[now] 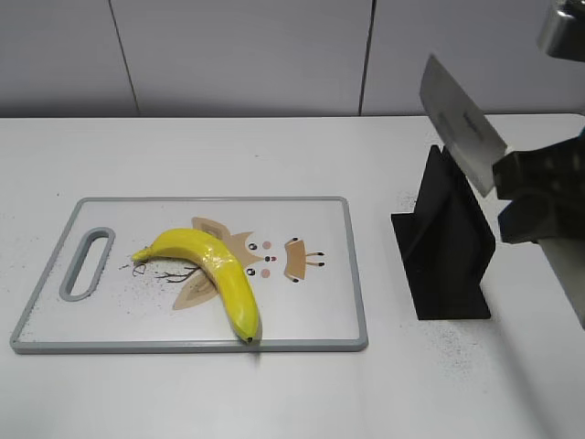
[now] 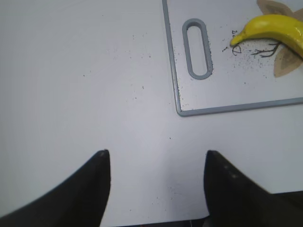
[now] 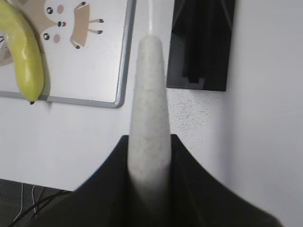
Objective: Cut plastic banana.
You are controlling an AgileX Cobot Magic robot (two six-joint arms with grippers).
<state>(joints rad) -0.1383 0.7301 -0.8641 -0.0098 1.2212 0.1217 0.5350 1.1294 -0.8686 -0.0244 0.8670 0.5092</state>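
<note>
Next, my right gripper lets go of the knife in the sloping top slot of the black knife stand (image 1: 476, 211) (image 3: 194, 33).
The plastic banana (image 1: 215, 270) lies on the white cutting board (image 1: 320, 311), curved, dark tip toward the front edge. It also shows in the left wrist view (image 2: 274, 28) and the right wrist view (image 3: 26, 56). My right gripper (image 1: 512, 197) is shut on the pale handle (image 3: 150, 109) of a knife, whose steel blade (image 1: 460, 123) is raised above the black knife stand (image 1: 443, 247). My left gripper (image 2: 156, 163) is open and empty over bare table, left of the board; it is out of the exterior view.
The cutting board has a grey rim, a handle slot (image 1: 87, 263) at its left end and a cartoon print (image 1: 274, 258). The black knife stand (image 3: 201, 42) sits right of the board. Dark specks dot the white table (image 1: 274, 393).
</note>
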